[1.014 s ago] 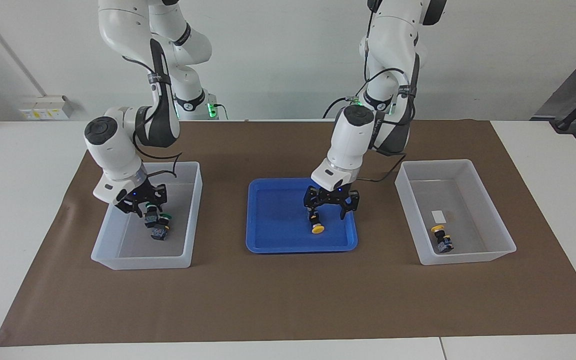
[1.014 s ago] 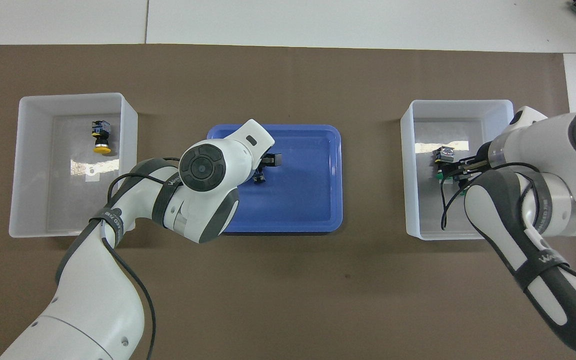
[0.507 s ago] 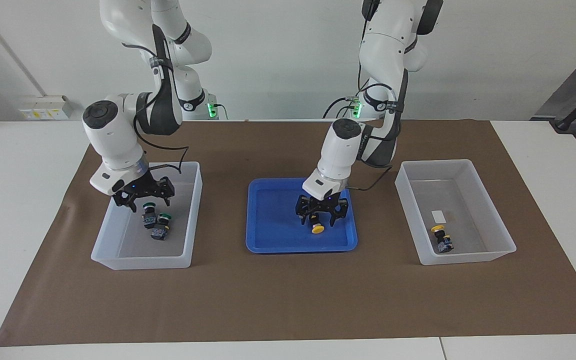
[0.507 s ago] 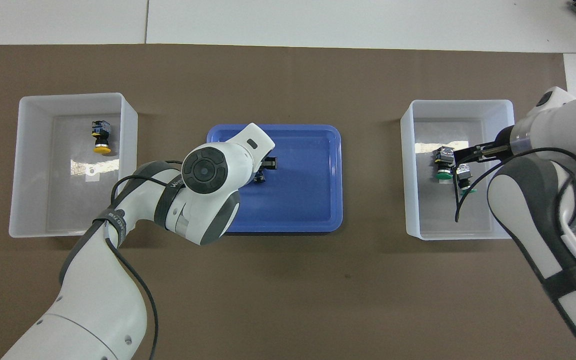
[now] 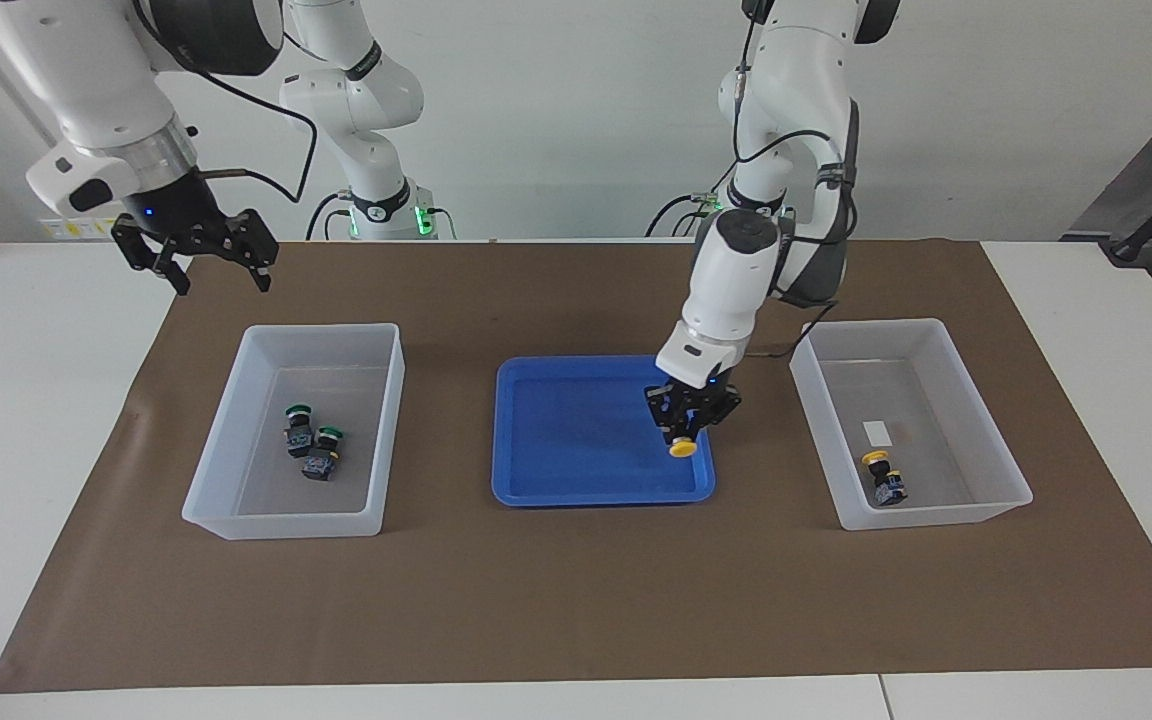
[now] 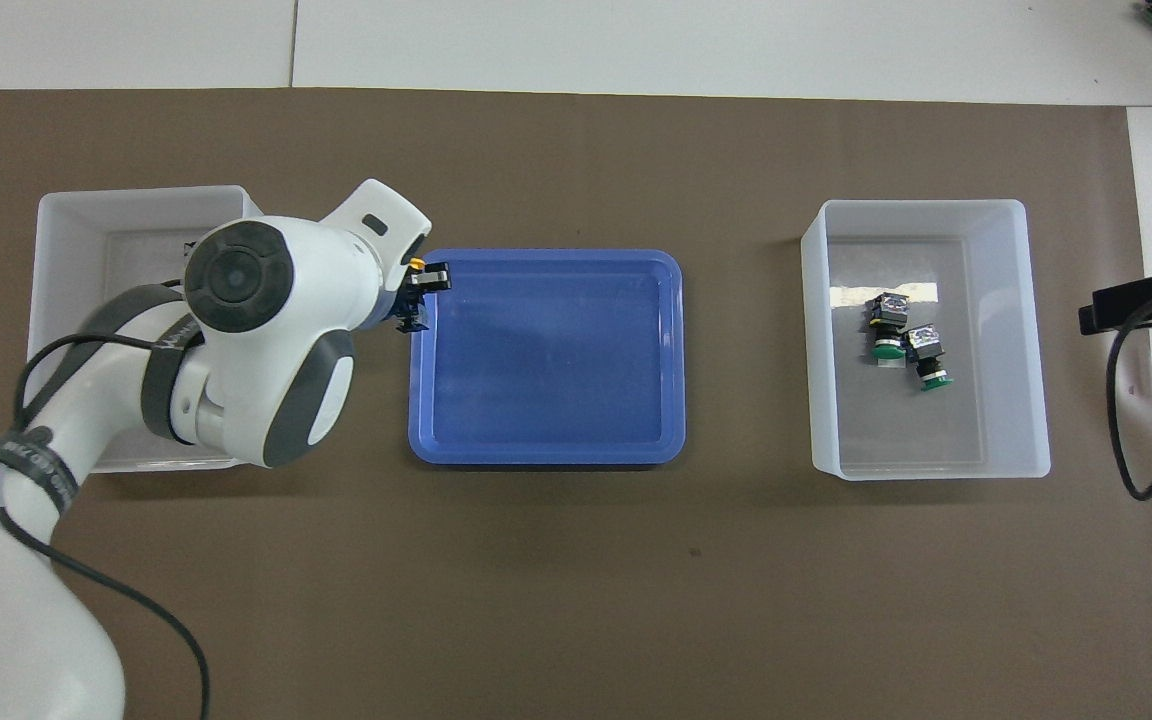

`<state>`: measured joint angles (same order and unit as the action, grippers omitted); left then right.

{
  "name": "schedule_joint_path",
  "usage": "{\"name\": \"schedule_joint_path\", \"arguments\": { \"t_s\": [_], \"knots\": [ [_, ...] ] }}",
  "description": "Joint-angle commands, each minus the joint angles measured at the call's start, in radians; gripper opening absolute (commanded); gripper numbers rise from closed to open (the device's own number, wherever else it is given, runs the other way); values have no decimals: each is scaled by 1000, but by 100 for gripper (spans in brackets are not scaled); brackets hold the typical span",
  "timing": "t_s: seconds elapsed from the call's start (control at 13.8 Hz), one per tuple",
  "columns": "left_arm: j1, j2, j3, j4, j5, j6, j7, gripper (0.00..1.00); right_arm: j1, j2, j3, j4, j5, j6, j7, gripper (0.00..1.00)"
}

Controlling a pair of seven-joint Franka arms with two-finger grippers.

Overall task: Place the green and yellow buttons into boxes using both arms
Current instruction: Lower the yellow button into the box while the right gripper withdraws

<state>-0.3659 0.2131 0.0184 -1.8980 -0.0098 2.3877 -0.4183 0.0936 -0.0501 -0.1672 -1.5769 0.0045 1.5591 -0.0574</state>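
Next, I release the yellow button from my left gripper in its box (image 6: 159, 258), close beside the other yellow button.
My left gripper (image 5: 686, 428) is shut on a yellow button (image 5: 681, 448), cap toward the facing camera, just above the blue tray's (image 5: 576, 440) edge toward the left arm's end. In the overhead view the left gripper (image 6: 417, 300) shows at that tray edge with a bit of the button's yellow (image 6: 418, 266). The other yellow button (image 5: 881, 478) lies in the box (image 5: 936, 515) at the left arm's end. Two green buttons (image 5: 298, 425) (image 5: 322, 450) lie in the box (image 5: 281, 522) at the right arm's end. My right gripper (image 5: 198, 262) is open and empty, raised high over the mat's corner.
The blue tray (image 6: 546, 360) sits between the two boxes (image 6: 86, 300) (image 6: 936, 430) on a brown mat. The green buttons (image 6: 886, 325) (image 6: 928, 355) show in the overhead view. The left arm covers much of its box there. The right gripper (image 6: 1136, 305) shows at the edge.
My left gripper closed on the yellow button and carried it toward the left arm's end of the tray. My right gripper rose out of its box, leaving both green buttons there.
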Motion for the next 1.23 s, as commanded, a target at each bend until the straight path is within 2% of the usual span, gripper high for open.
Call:
{"name": "schedule_joint_path", "arguments": {
  "t_s": [0.0, 0.29, 0.51, 0.72, 1.09, 1.16],
  "knots": [
    [129, -35, -9, -24, -1, -15, 145, 0, -35, -19, 6, 5, -8, -46, 56, 100],
    [300, -23, -11, -27, -1, 88, 376, 0, -49, -45, 14, -23, -6, -53, 61, 100],
    [386, 6, -11, -24, -1, 134, 496, 0, -46, -48, 15, -25, -6, -48, 53, 100],
    [432, 64, -11, -26, -1, 203, 547, 0, -46, -48, 17, -25, -14, -44, 71, 100],
    [437, 183, -11, -23, -1, 320, 575, 0, -12, -48, 23, -35, -69, -21, 90, 100],
    [435, 183, -11, -23, -1, 320, 572, 23, -5, -50, 23, -40, -69, -19, 96, 100]
  ]
}}
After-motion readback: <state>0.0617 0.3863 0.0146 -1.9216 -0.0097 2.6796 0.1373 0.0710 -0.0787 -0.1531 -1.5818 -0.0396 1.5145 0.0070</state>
